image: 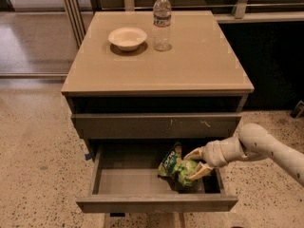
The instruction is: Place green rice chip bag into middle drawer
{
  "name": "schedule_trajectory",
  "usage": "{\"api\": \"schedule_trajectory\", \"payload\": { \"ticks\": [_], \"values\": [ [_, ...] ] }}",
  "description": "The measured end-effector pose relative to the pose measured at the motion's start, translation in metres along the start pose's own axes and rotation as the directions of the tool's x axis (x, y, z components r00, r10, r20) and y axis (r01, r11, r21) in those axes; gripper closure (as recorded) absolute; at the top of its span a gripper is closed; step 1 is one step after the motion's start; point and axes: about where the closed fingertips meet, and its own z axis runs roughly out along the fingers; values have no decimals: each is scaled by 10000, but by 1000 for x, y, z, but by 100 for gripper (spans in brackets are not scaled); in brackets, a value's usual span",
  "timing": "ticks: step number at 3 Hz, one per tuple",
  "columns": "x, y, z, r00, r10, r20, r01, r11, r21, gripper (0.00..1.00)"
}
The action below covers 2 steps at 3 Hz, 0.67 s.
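Observation:
Next, my gripper lets go of the green rice chip bag near the centre of the open drawer's bottom [168,167], next to the bare half.
The green rice chip bag [175,167] is a glossy green foil bag with white lettering. It stands tilted inside the open middle drawer [156,204], towards its right side, low against the drawer floor. My gripper [195,163] reaches in from the right and is shut on the bag's right edge, one finger above and one below. The drawer has a plain grey-brown front panel and is pulled far out.
Above the open drawer is a closed drawer front with small white scratch marks [190,123]. On the tan cabinet top [199,65] stand a white bowl [127,37] and a clear water bottle [162,20]. The left half of the drawer floor [126,180] is bare. Speckled floor surrounds the cabinet.

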Motion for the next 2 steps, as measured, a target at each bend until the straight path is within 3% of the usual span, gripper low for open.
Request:
{"api": "schedule_trajectory", "payload": {
  "ticks": [1, 2],
  "values": [
    [12, 0, 16, 9994, -2, -355, 18, 9989, 461, 100],
    [37, -8, 61, 9973, 1, -738, 77, 9944, 1057, 100]
  ]
}}
